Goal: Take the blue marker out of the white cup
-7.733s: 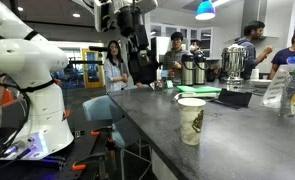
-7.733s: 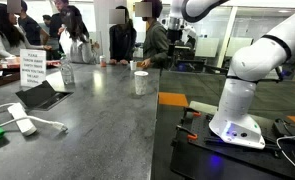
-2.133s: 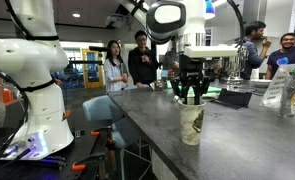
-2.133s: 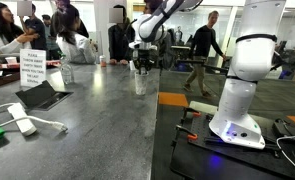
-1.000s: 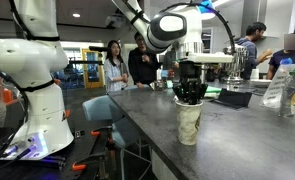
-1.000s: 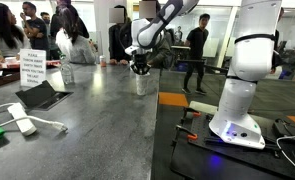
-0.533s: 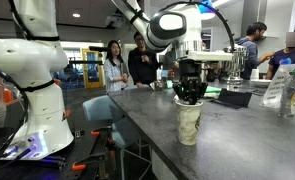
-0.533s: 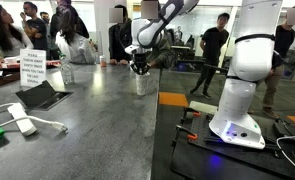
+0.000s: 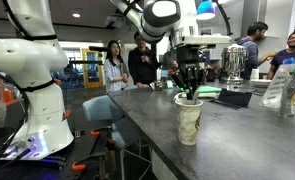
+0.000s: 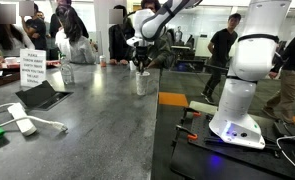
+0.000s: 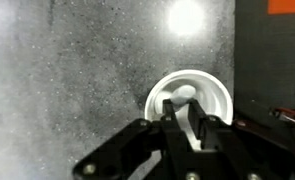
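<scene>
I need to release the blue marker from my gripper on the bare grey counter (image 9: pixel 172 119) beside the white cup, towards the robot base.
The white cup (image 9: pixel 190 125) stands upright on the grey counter in both exterior views (image 10: pixel 140 85). My gripper (image 9: pixel 191 92) hangs straight above it, fingertips at the rim, shut. A white object reaches from the fingertips down into the cup's mouth. In the wrist view the cup's round rim (image 11: pixel 157 92) lies directly under the gripper (image 11: pixel 181 104). Its dark fingers stand close together over the pale inside, and the white object shows between them. My gripper (image 10: pixel 140 66) is also just over the cup from the far side.
Steel urns (image 9: pixel 232 62) and a clear plastic container (image 9: pixel 274 92) stand further along the counter. A sign (image 10: pixel 32 68), a dark tablet (image 10: pixel 42 95) and a white cable (image 10: pixel 22 125) lie on its other end. People stand behind. The robot base (image 10: pixel 237 100) is beside the counter.
The gripper has risen a little, from fingers sunk inside the cup to fingertips at the rim. The cup has stayed in place.
</scene>
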You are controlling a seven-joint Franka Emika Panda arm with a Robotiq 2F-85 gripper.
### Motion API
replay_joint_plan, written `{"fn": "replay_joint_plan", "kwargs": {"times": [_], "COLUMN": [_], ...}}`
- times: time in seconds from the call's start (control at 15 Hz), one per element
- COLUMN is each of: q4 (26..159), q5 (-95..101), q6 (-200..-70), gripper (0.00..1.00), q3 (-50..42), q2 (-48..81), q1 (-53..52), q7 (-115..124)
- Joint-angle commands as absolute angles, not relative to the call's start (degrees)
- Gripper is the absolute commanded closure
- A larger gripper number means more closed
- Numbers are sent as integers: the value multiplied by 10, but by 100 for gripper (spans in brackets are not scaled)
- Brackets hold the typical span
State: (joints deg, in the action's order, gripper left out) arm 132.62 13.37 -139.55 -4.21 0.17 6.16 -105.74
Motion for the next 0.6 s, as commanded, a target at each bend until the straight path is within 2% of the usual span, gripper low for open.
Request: {"fn": "replay_joint_plan", "kwargs": {"times": [0.0, 0.53], "q4": [1347, 1333], "q5": [145, 209], "q6": [-1399, -1385], "gripper": [94, 94], "q3": [-47, -46], "q2": [-33, -78], "q1": [58, 49], "q7": [-1071, -1066]}}
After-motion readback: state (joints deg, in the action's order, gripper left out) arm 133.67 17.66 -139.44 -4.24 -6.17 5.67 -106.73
